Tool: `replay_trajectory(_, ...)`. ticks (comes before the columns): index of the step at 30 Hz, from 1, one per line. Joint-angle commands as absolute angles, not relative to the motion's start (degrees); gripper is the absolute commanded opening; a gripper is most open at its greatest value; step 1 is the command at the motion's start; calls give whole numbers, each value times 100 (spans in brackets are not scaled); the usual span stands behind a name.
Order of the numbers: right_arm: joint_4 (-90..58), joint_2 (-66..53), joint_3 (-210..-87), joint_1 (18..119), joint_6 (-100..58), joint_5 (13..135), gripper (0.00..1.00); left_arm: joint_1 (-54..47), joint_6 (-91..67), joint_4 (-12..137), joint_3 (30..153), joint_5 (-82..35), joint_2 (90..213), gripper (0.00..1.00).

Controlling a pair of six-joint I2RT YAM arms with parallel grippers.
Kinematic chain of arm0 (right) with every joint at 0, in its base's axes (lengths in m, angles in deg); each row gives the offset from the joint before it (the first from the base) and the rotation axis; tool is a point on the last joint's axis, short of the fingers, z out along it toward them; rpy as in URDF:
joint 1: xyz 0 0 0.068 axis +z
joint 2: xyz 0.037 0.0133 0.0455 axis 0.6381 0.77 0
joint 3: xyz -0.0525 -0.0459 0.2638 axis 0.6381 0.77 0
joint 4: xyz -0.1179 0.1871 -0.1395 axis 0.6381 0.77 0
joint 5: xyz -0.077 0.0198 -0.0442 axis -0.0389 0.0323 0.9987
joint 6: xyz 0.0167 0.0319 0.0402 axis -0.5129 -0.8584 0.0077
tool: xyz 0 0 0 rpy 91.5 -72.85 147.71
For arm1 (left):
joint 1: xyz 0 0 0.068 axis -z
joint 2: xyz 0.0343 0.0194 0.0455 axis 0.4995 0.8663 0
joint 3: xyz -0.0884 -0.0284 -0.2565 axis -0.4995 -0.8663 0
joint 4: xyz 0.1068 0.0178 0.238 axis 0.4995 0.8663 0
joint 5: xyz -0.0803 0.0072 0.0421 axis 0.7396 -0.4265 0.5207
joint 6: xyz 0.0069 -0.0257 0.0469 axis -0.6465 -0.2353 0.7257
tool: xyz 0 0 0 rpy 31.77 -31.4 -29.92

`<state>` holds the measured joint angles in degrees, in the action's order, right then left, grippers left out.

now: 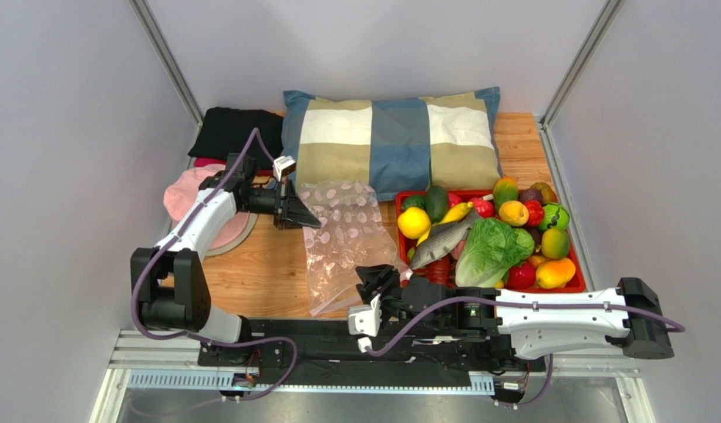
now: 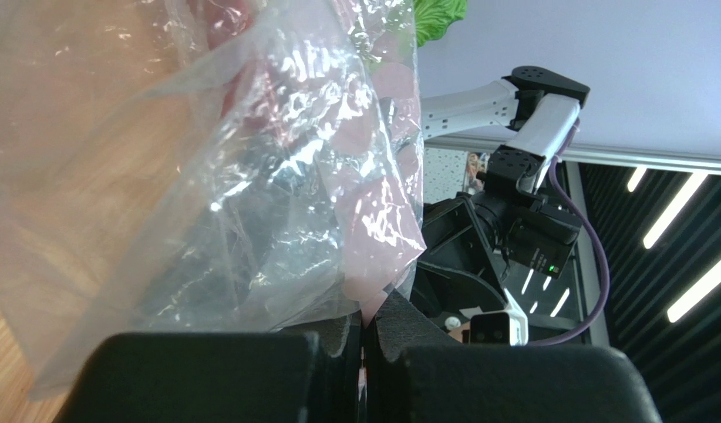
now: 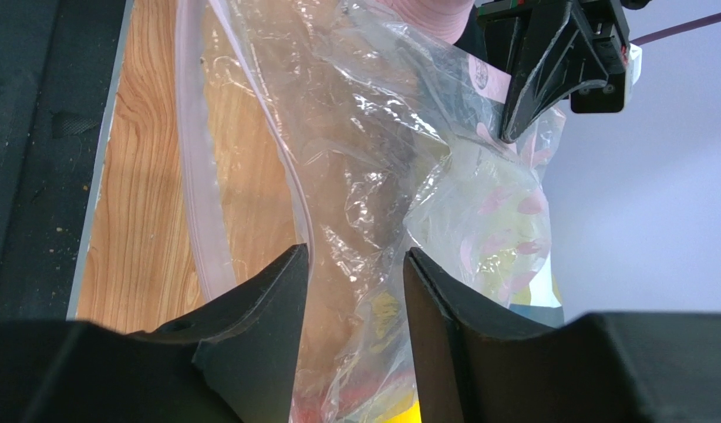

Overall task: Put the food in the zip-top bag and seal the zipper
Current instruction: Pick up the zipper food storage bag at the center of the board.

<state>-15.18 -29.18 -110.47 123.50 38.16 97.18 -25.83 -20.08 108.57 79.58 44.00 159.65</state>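
Loose film beside the zipper lies between my right gripper's fingers, so my right gripper should grip the zipper end (image 1: 405, 274) near the tray before it turns the bag around.
The zip-top bag (image 1: 342, 242), clear with pink dots, lies crumpled on the wooden table between the arms. My left gripper (image 1: 309, 220) is shut on its far left corner, and the film is pinched between the pads (image 2: 366, 322). My right gripper (image 1: 375, 280) is at the bag's near edge. In the right wrist view its jaws (image 3: 355, 264) stand apart with loose bag film between them. The zipper (image 3: 201, 203) runs just left of them. The food is in the red tray (image 1: 574, 280): lettuce (image 1: 489, 251), grey fish (image 1: 442, 240), avocado (image 1: 436, 203).
A checked pillow (image 1: 390, 141) lies across the back of the table. A black cloth (image 1: 236, 130) and a pink hat (image 1: 189, 194) sit at the back left. Grey walls close in both sides. Many other toy fruits fill the tray.
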Motion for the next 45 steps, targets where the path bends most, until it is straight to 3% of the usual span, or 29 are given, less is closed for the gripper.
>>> replay_trajectory(1,-1288,-3335,-10969,12376,3880,9500,46,-2724,-2193,10615,7955,4775,16096,0)
replay_trajectory(14,-1648,-3090,-10661,12060,3599,9991,44,-2795,-2000,10782,7964,4959,16237,0)
replay_trajectory(21,-1639,-3450,-10302,12025,3713,9597,43,-2847,-2079,10738,7973,5082,16360,0)
replay_trajectory(37,-1885,-3275,-10160,12025,3678,9201,52,-2883,-2185,10677,7929,5170,16395,0)
replay_trajectory(45,-2437,-2915,-9985,12025,3818,9350,63,-2883,-2264,10571,7885,5232,16421,0)
